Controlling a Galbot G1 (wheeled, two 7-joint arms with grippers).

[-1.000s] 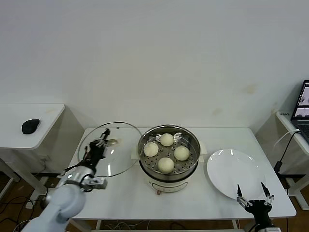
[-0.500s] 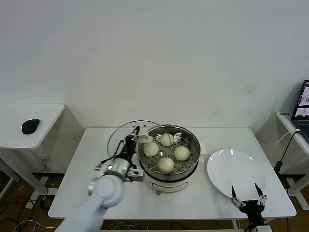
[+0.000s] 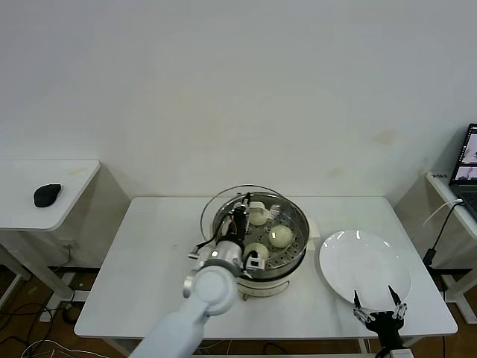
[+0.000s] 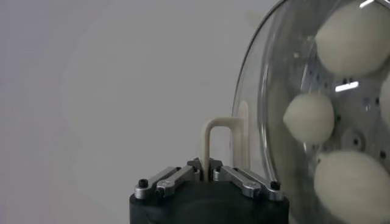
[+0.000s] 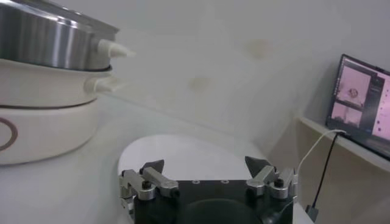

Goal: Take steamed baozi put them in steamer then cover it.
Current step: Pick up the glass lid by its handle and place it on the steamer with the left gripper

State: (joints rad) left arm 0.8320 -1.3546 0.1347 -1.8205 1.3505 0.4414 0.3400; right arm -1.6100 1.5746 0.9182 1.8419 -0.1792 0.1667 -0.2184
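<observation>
I will use my left gripper to set the glass lid on the rim of the steel pot (image 3: 261,231), centered over the baozi.
The steamer (image 3: 293,257) stands mid-table, steel pot on a white base. Three steamed baozi (image 3: 280,236) show on its perforated tray; the arm hides part of the tray. My left gripper (image 3: 240,213) is shut on the cream handle (image 4: 218,131) of the cover (image 3: 219,204), holding the glass lid over the pot's left side, tilted. Through the glass (image 4: 286,73) I see four baozi (image 4: 309,117). My right gripper (image 3: 380,309) hangs open and empty at the table's front right edge; the right wrist view shows its fingers (image 5: 150,171) spread wide.
A white plate (image 3: 365,265) lies right of the steamer, just beyond the right gripper; it shows as plate (image 5: 183,152) beside the steamer (image 5: 49,42). A black mouse (image 3: 47,195) sits on a side table at left. A laptop (image 3: 469,168) stands far right.
The left gripper has carried the cover from the table's left side rightward to over the steamer. The right gripper has drifted slightly lower and left.
</observation>
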